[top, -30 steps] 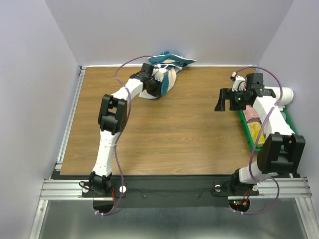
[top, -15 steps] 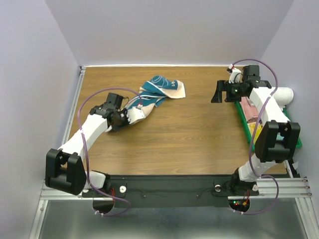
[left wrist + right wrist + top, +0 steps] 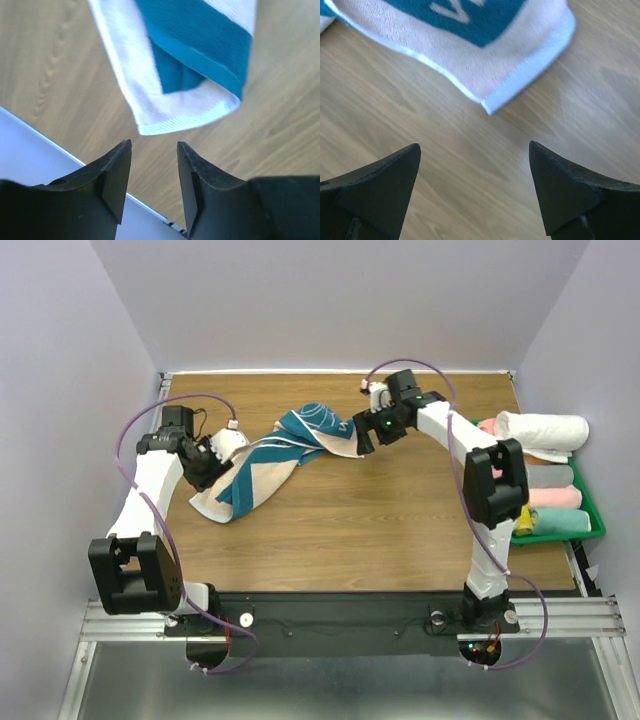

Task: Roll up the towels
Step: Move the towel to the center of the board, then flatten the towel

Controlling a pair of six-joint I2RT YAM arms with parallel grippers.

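The robot's right gripper should next move to the teal towel's cream corner (image 3: 355, 449) (image 3: 484, 89), near the towel's white lettering, and close there.
A teal towel (image 3: 270, 462) with a cream border lies stretched out diagonally on the wooden table, partly folded and twisted along its length. My left gripper (image 3: 207, 466) hovers at its lower-left end. In the left wrist view that gripper (image 3: 153, 146) is open and empty, just short of the towel's corner (image 3: 185, 107). Over at the upper-right end is my right gripper (image 3: 366, 432). The right wrist view shows it (image 3: 473, 146) wide open above bare wood, with the towel's cream corner (image 3: 492, 82) and white lettering just beyond the fingertips.
A green tray (image 3: 594, 523) at the table's right edge holds rolled towels: a white one (image 3: 545, 429) on top, a grey one and a pink one (image 3: 553, 497) below, and something yellow. A metal rail (image 3: 140, 455) borders the table on the left.
My left arm pulled the towel from the back of the table down and left, then let it go. My right arm swung left from the tray to the towel's right end.
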